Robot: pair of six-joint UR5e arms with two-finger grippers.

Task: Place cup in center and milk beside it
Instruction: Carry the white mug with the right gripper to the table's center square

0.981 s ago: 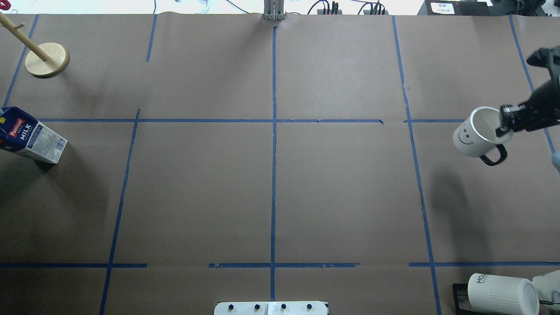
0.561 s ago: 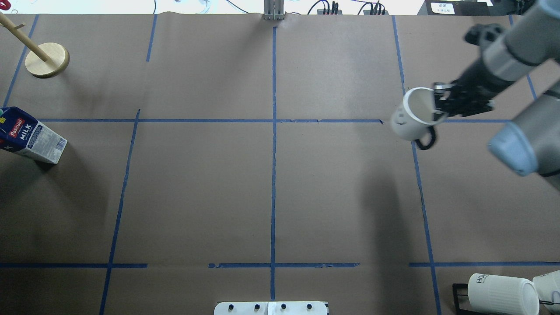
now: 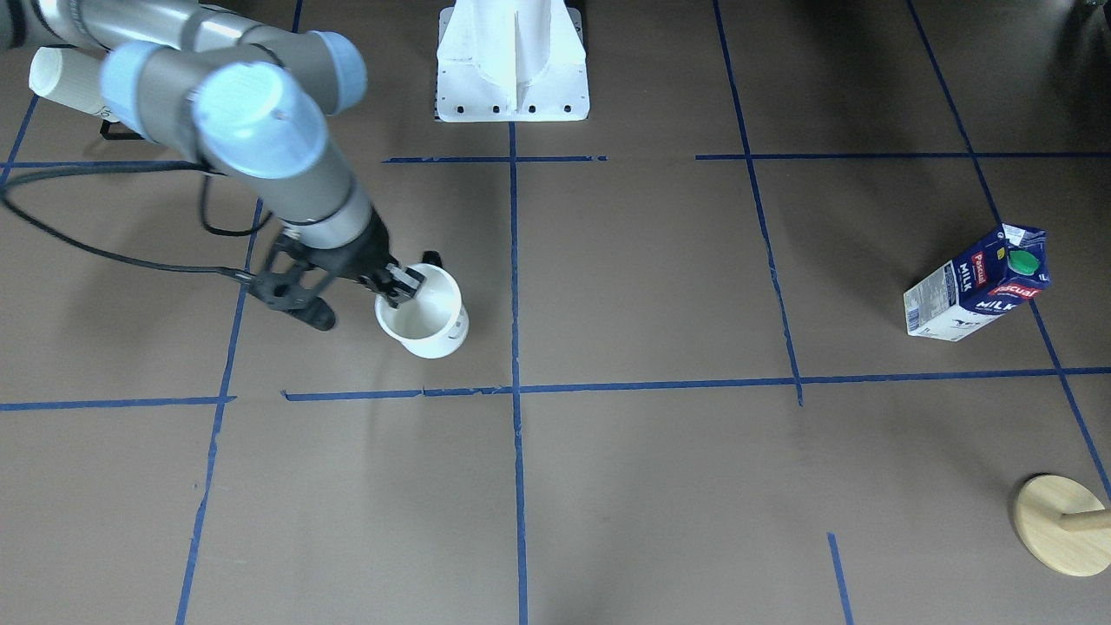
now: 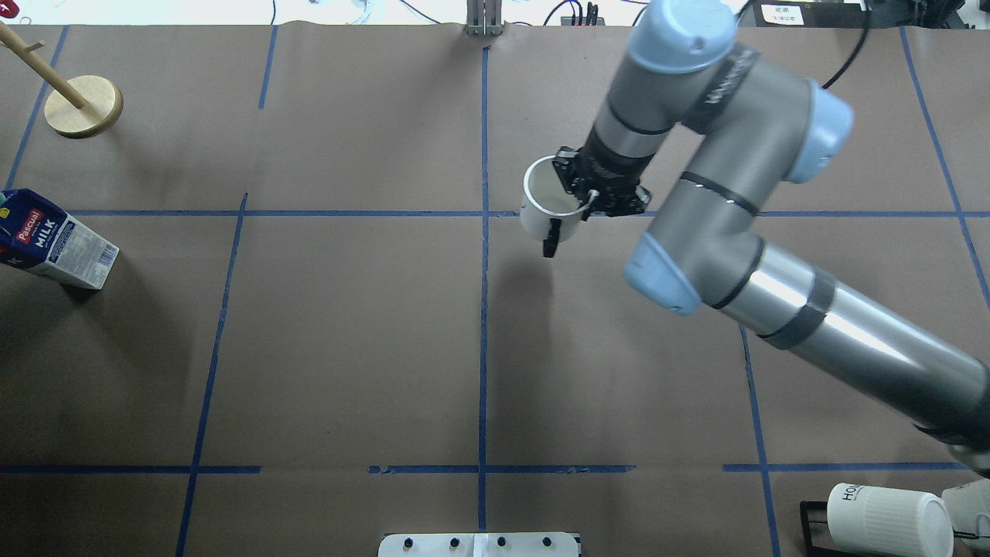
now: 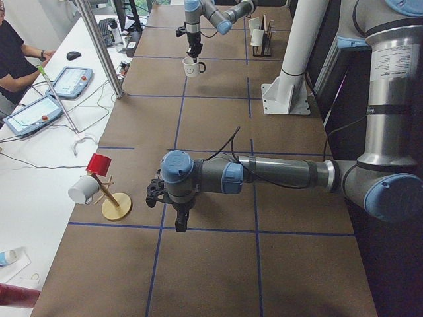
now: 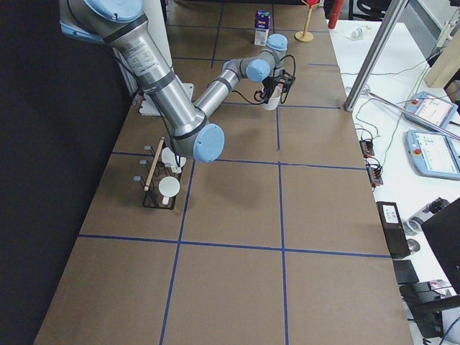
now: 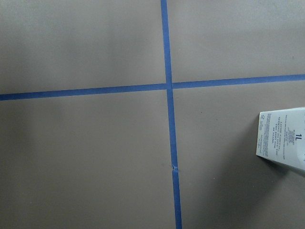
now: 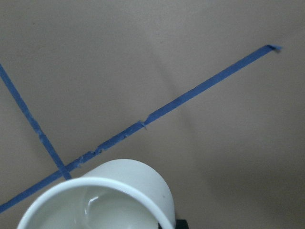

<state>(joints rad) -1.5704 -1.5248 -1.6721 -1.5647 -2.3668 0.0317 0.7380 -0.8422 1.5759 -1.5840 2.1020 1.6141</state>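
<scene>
Next, my right gripper lets go of the white cup beside the blue tape crossing, toward the white robot base [image 3: 500,355] [image 8: 95,192].
The white cup [image 4: 545,209] hangs from my right gripper [image 4: 578,198], which is shut on its rim and holds it above the table. The black handle points toward the robot. The cup is just right of the blue tape crossing, the center [image 4: 485,213]. In the front view the cup [image 3: 425,323] is left of the crossing [image 3: 516,389]. The right wrist view shows the cup's rim [image 8: 105,195] over the tape. The milk carton [image 4: 54,241] stands at the far left edge and shows in the left wrist view [image 7: 283,138]. My left gripper [image 5: 180,221] shows only in the exterior left view; I cannot tell its state.
A wooden mug tree [image 4: 83,106] stands at the back left. Ribbed white mugs on a black rack [image 4: 889,518] are at the front right corner. The white robot base [image 3: 512,61] sits at the near middle edge. Operators' tablets lie beyond the far edge.
My right arm has carried the cup leftward from the table's right edge to just right of the central tape crossing. The milk has not moved.
</scene>
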